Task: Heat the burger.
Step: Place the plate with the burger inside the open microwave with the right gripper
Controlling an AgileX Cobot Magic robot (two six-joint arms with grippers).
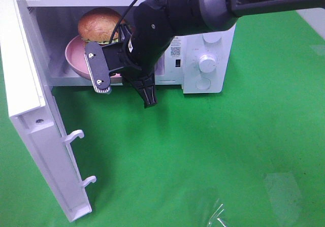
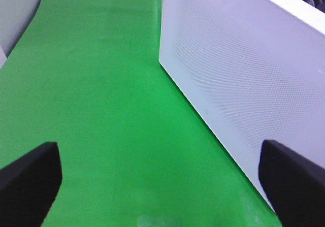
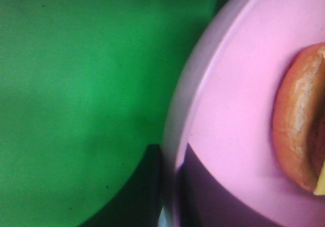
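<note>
The robot's right gripper needs to release the pink plate on the middle of the microwave's bottom (image 1: 116, 41), further in from the microwave's opening.
The burger (image 1: 99, 24), with a glossy brown bun, lies on a pink plate (image 1: 76, 59) in the open microwave (image 1: 203, 39), near the mouth of the cavity. My right gripper (image 1: 118, 64) reaches in from the upper right and meets the plate's near rim. Its jaws are in view left of the wrist, and it appears shut on that rim. The right wrist view is filled by the plate (image 3: 228, 115), with the burger's bun edge (image 3: 294, 120) and green mat beside it. My left gripper (image 2: 162, 186) is open and empty, high over the mat beside the microwave door (image 2: 244, 74).
The microwave door (image 1: 30, 100) swings wide open to the left, its latch hooks (image 1: 76, 135) sticking out over the green mat (image 1: 203, 151). Two knobs (image 1: 207, 63) are on the control panel. A clear plastic scrap (image 1: 218, 217) lies at the front.
</note>
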